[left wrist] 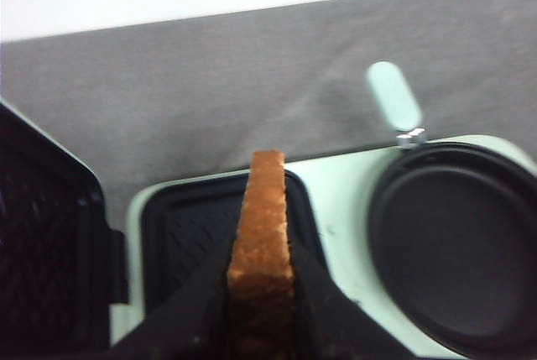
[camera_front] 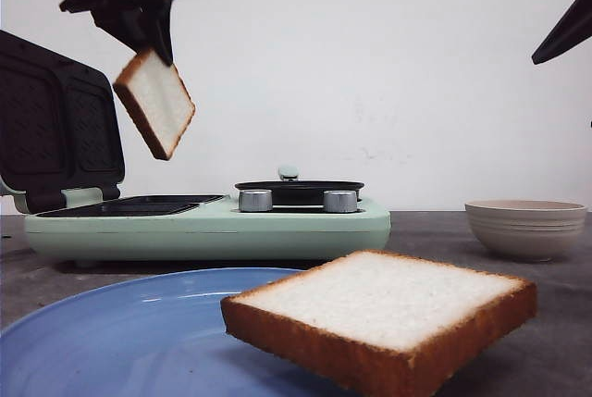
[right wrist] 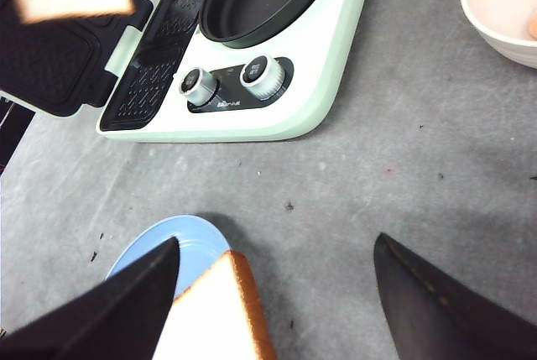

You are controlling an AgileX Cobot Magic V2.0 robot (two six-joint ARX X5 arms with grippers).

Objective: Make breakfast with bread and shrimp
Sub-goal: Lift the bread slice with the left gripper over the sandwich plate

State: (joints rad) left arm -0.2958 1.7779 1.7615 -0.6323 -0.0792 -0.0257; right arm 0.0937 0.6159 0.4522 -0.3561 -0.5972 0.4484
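The bread slice, now hanging tilted above the sandwich plate, will be let go by my left gripper on the back part of the sandwich plate (camera_front: 166,198) (left wrist: 220,251), next to the open lid.
My left gripper (camera_front: 148,45) is shut on one bread slice (camera_front: 154,103) and holds it in the air, hanging tilted, above the open sandwich plate (camera_front: 139,204) of the mint-green breakfast maker (camera_front: 277,226). In the left wrist view the slice's crust edge (left wrist: 262,226) sits between the black fingers (left wrist: 197,301) over the dark plate (left wrist: 189,242). The second bread slice (camera_front: 384,309) lies on the blue plate (camera_front: 111,332), overhanging its rim; it also shows in the right wrist view (right wrist: 214,314). My right gripper (right wrist: 277,293) is open, high above the plate's edge. One orange-pink shrimp piece (right wrist: 532,24) shows at the bowl's edge.
The maker's lid (camera_front: 55,124) stands open at the left. A round black pan (camera_front: 298,192) sits on the maker's right half, with two silver knobs (camera_front: 255,200) in front. A beige bowl (camera_front: 525,227) stands at the right on the grey table (right wrist: 403,150).
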